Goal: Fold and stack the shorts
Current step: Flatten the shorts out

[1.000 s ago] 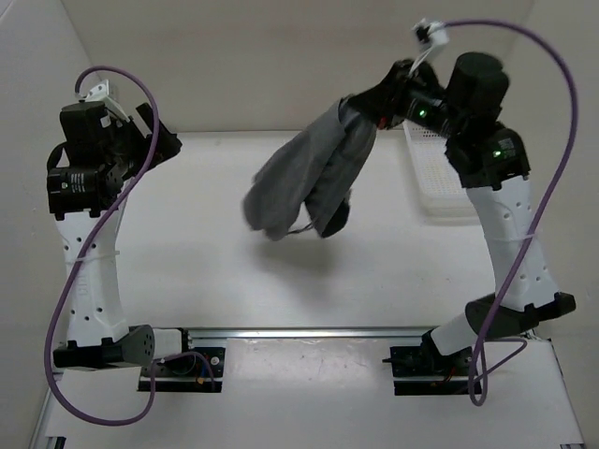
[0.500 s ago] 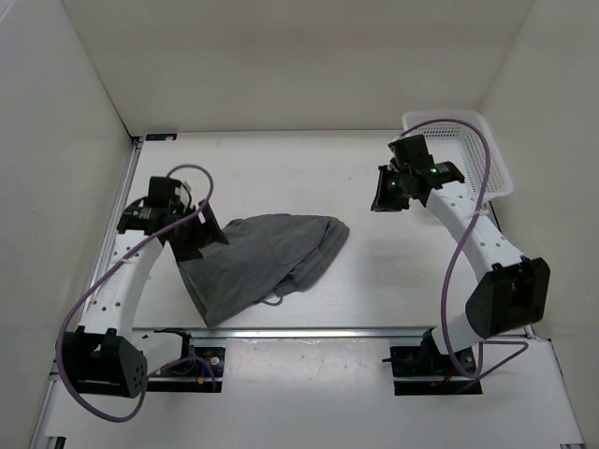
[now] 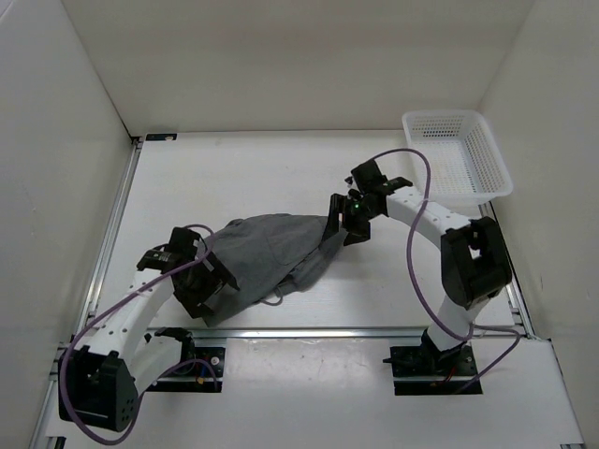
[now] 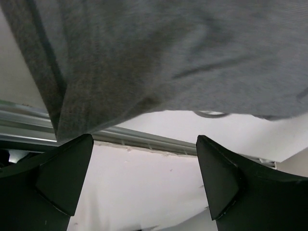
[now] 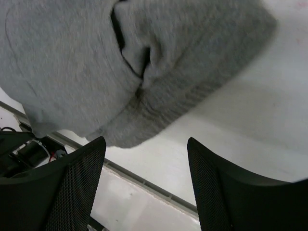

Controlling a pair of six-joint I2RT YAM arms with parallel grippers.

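Note:
The shorts lie bunched up beside their drawstring, so the robot's left gripper should take their near edge (image 3: 240, 304) and lift together with the right gripper to stretch them before folding.
The grey shorts (image 3: 271, 254) lie crumpled on the table, left of centre, with a drawstring loop showing at their near edge. My left gripper (image 3: 204, 285) hovers at their near-left corner. In the left wrist view that gripper (image 4: 144, 178) is open, with only bare table between its fingers (image 4: 62, 178), and the shorts (image 4: 168, 57) lie just beyond the tips. My right gripper (image 3: 339, 223) is at the shorts' right edge. The right wrist view shows this gripper (image 5: 144, 185) open and empty too, with the bunched fabric (image 5: 120, 62) just ahead of its fingers (image 5: 221, 187).
A white mesh basket (image 3: 493, 168) stands at the back right corner. A metal rail (image 3: 309, 331) runs along the table's near edge, close to the shorts. White walls enclose the table on the left, back and right.
A second ago my right gripper held the shorts up in the air. They now lie on the table, the right jaws have opened, and both grippers have moved to the shorts' edges.

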